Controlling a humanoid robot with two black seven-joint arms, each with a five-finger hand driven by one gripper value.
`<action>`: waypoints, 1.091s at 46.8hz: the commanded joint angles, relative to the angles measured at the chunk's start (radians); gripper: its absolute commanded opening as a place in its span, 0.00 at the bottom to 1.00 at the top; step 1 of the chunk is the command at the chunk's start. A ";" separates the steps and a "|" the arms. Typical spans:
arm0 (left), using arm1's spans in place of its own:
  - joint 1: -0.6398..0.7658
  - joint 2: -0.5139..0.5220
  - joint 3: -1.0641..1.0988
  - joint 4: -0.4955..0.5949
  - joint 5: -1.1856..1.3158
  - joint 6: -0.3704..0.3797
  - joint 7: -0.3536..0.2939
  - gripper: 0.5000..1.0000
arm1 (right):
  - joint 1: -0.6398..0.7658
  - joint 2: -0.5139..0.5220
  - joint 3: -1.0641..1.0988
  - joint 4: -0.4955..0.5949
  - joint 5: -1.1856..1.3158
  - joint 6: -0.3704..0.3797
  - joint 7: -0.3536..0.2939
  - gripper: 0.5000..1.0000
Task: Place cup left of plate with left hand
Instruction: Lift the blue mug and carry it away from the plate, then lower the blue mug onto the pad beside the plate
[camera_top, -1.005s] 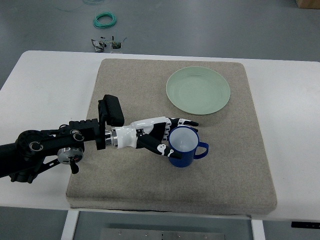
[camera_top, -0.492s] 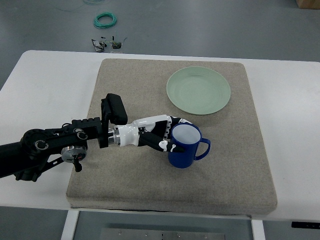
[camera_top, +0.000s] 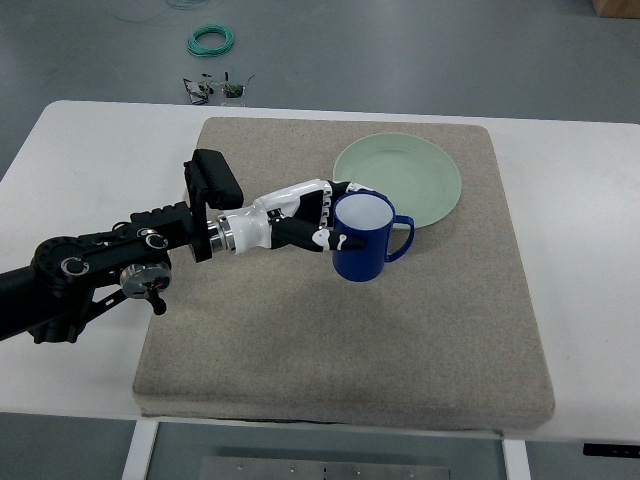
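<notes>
Next, I release the blue cup from my left gripper on the grey mat's far corner (camera_top: 233, 183) nearest the coil of green cable. The cup now hangs above the grey mat.
A blue cup (camera_top: 362, 240) with a white inside and its handle pointing right is held upright by my left hand (camera_top: 328, 218), whose fingers are curled around its left side. The cup hangs above the grey mat (camera_top: 300, 330), just at the lower left rim of the pale green plate (camera_top: 400, 175). The plate lies flat at the mat's back right. My left arm (camera_top: 100, 275) reaches in from the left edge across the table. The right arm does not show.
The mat lies on a white table (camera_top: 90, 170). Beyond the table's far edge, on the floor, lie a coil of green cable (camera_top: 211, 40) and a small dark cluster of parts (camera_top: 215, 90).
The left hand has lifted the blue cup off the mat and carried it toward the back, up against the plate's lower left rim.
</notes>
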 joint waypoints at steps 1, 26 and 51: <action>0.002 0.006 -0.035 0.024 0.000 0.039 0.000 0.20 | 0.000 0.000 0.000 0.000 0.000 0.000 0.000 0.87; 0.043 0.019 -0.189 0.148 -0.004 0.318 -0.006 0.20 | 0.000 0.000 0.000 0.000 0.000 0.000 0.000 0.87; 0.083 0.017 -0.186 0.171 -0.003 0.495 -0.009 0.25 | 0.000 0.000 0.000 0.000 0.000 0.000 0.000 0.87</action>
